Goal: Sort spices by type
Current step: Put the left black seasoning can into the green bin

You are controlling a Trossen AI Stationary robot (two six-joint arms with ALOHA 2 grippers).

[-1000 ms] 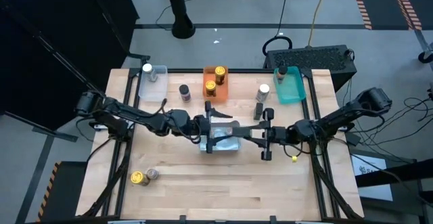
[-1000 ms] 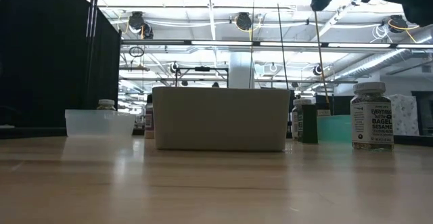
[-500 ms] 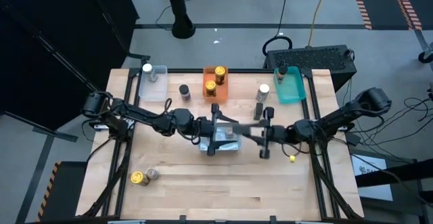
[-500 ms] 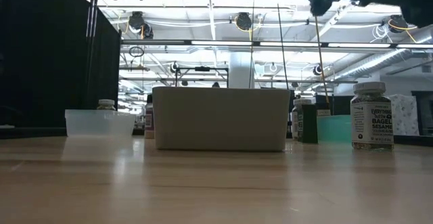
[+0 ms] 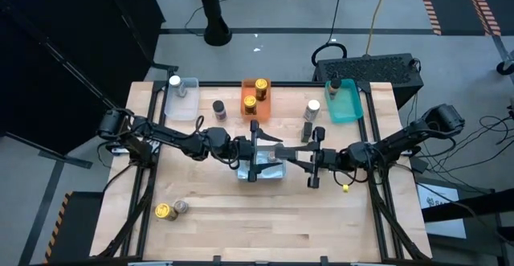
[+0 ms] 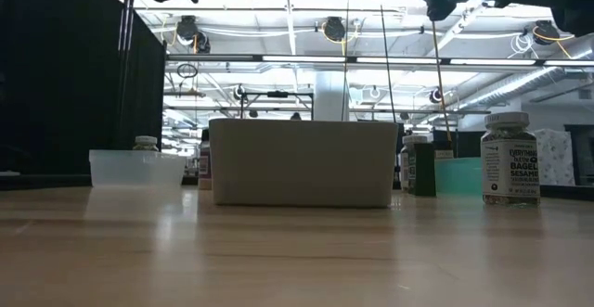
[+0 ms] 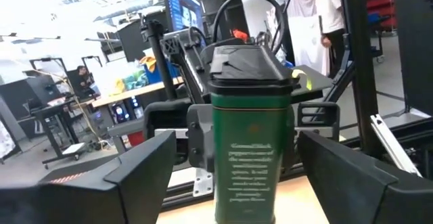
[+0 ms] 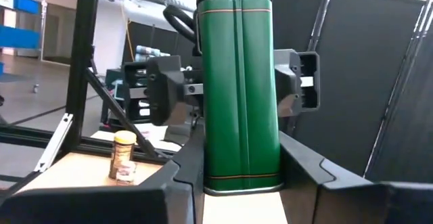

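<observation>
My right gripper is low on the side of the green tin. My left gripper should take the tin first, and then my right gripper should take its lid end from above.
My right gripper (image 5: 291, 157) is shut on a tall green tin (image 8: 238, 88) with a black lid (image 7: 247, 65), above a white bin (image 5: 277, 173) at the table's middle. Facing it from the left, my left gripper (image 5: 269, 151) is open, its fingers (image 7: 139, 176) on either side of the tin without touching it. The spices are small jars. Two gold-lidded ones sit in the orange bin (image 5: 264, 100), a white-lidded one (image 5: 174, 81) in the clear bin, and a brown-lidded one (image 5: 334, 83) in the teal bin. Loose jars (image 5: 218, 108) (image 5: 312, 107) stand on the table. My right gripper pinches the green tin between its two fingers, on the opposite sides of its lower part (image 8: 211, 163). The fingers come level from the table's right. The tin stands upright, lid up, lifted clear above the white bin.
Two jars (image 5: 169, 210) lie near the table's near left corner. A dark jar (image 5: 307, 129) stands close behind my right gripper. A small yellow object (image 5: 348, 188) lies near the right arm. A Bagel Sesame jar (image 6: 510, 159) stands at the right in the low view.
My left arm has shifted a little and its gripper has tipped slightly upward, staying open around the tin. My right gripper keeps the tin still.
</observation>
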